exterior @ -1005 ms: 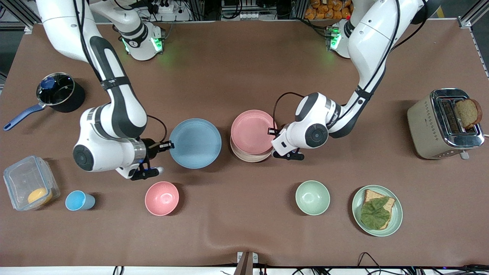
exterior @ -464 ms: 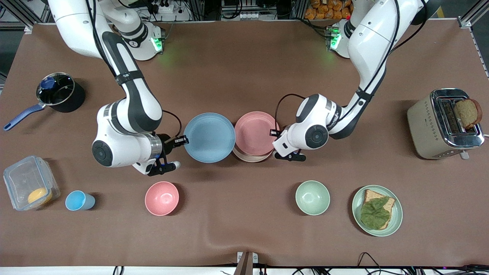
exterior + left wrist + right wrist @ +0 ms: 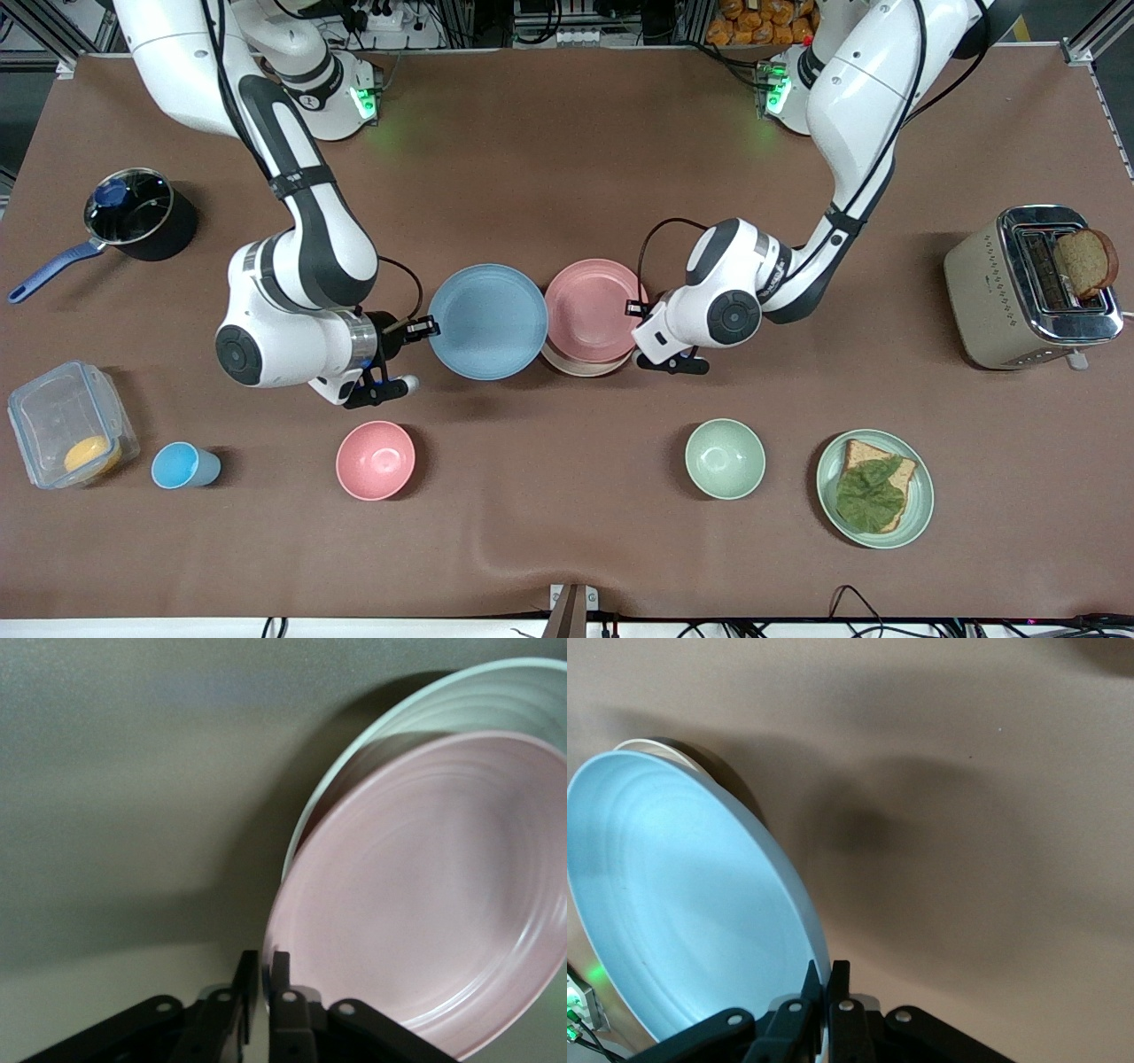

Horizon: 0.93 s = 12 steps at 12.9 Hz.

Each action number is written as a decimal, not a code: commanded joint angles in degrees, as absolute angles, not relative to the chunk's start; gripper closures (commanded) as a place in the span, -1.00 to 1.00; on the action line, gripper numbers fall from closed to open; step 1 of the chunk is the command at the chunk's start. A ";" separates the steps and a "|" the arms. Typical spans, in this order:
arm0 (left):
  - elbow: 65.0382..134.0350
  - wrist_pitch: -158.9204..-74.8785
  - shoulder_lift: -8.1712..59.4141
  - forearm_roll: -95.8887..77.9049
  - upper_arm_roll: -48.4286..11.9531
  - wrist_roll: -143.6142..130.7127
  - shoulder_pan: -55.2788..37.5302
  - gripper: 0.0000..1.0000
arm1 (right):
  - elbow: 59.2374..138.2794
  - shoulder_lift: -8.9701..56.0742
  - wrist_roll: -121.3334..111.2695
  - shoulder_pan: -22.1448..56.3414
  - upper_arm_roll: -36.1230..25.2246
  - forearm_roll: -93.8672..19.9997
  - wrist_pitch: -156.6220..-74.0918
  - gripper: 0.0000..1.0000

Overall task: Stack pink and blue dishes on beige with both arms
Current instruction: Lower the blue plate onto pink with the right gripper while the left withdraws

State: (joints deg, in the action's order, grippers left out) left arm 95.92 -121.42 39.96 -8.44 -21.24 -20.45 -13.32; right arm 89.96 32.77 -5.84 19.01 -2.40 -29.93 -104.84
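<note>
I will let go of the light blue plate with my right gripper on top of the pink plate (image 3: pixel 589 321), which is stacked over the beige plate.
My right gripper (image 3: pixel 427 330) is shut on the rim of the light blue plate (image 3: pixel 487 321), which hangs just above the table beside the pink plate (image 3: pixel 592 308). In the right wrist view the blue plate (image 3: pixel 682 904) tilts away from the pinching gripper (image 3: pixel 825 979). The pink plate lies over the beige plate (image 3: pixel 576 363), slightly offset from it. My left gripper (image 3: pixel 636 310) is shut on the pink plate's rim at the side toward the left arm's end. In the left wrist view the pink plate (image 3: pixel 425 895) sits tilted over the beige plate's pale rim (image 3: pixel 390 722), with the gripper (image 3: pixel 264 967) on its edge.
A pink bowl (image 3: pixel 375 460), a blue cup (image 3: pixel 182 465) and a lidded container (image 3: pixel 71 434) stand nearer the front camera at the right arm's end. A green bowl (image 3: pixel 725 458), a green plate with bread (image 3: pixel 874 488) and a toaster (image 3: pixel 1032 285) are toward the left arm's end. A pot (image 3: pixel 137 217) stands by the right arm.
The right arm carried the blue plate toward the pink plate until their rims nearly meet, then slowed. The left gripper and pink plate shifted only slightly.
</note>
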 commanded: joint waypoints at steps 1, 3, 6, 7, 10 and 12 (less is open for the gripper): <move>94.83 -121.38 40.52 -7.03 -20.48 -22.15 -13.89 0.24 | 90.88 32.08 -6.06 18.90 -2.72 -31.29 -105.29 1.00; 94.75 -121.38 40.52 -6.94 -20.48 -22.15 -13.89 -0.10 | 90.88 32.08 -6.06 19.33 -2.72 -31.38 -105.82 1.00; 93.09 -121.29 40.17 -6.59 -20.04 -22.06 -13.62 -0.87 | 90.88 32.34 -5.63 20.03 -2.64 -31.64 -107.57 1.00; 92.82 -121.29 39.73 -6.59 -19.95 -22.15 -13.36 -1.00 | 90.88 32.69 -5.36 21.17 -2.64 -32.86 -108.54 1.00; 91.94 -120.42 37.71 -6.33 -19.17 -21.80 -11.44 -1.00 | 92.19 33.57 -5.19 23.20 -2.64 -34.36 -111.52 1.00; 91.06 -118.23 36.74 -4.58 -18.90 -21.62 -8.80 -1.00 | 93.07 34.19 -5.10 26.35 -2.64 -34.80 -113.90 1.00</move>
